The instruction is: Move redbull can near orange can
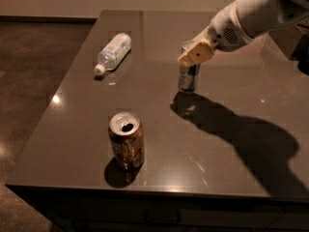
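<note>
My gripper will release the redbull can on the table [172, 140] next to the orange can, on the right side of the orange can.
The redbull can [188, 77], slim and silver with blue panels, stands upright at the middle back of the dark table [72, 129]. My gripper [193, 52] reaches in from the upper right and is shut around the can's upper part, with a tan finger [197, 53] in front of it. The orange can [126, 140], wider and orange-brown with an opened silver top, stands upright near the table's front edge, well apart to the front left of the redbull can.
A clear plastic water bottle [113, 52] lies on its side at the table's back left. The arm's large shadow [241, 134] falls across the right half of the table. The table's left and front edges drop to a dark floor.
</note>
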`<move>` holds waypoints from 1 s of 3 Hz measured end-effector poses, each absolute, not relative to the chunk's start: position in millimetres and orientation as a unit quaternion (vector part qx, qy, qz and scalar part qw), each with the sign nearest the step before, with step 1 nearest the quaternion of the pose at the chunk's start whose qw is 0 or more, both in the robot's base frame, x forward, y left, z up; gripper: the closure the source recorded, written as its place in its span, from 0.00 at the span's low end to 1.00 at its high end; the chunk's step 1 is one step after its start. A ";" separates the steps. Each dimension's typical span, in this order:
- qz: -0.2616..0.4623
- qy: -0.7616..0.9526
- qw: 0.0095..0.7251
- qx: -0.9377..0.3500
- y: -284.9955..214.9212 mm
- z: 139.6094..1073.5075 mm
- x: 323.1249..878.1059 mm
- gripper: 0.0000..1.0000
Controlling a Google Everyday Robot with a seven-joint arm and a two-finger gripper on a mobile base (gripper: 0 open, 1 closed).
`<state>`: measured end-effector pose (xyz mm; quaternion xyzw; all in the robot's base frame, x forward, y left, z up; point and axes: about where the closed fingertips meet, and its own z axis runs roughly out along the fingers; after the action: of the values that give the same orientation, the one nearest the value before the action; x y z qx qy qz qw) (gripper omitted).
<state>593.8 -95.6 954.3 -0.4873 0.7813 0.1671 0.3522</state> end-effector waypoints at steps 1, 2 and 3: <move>0.194 0.757 0.350 -0.517 -94.7 972.6 565.2 1.00; 0.235 0.716 0.343 -0.561 -85.7 985.2 531.8 1.00; 0.267 0.661 0.329 -0.619 -72.2 987.5 497.2 1.00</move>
<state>497.2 -72.2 987.5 -0.6193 0.6611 0.2672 0.3286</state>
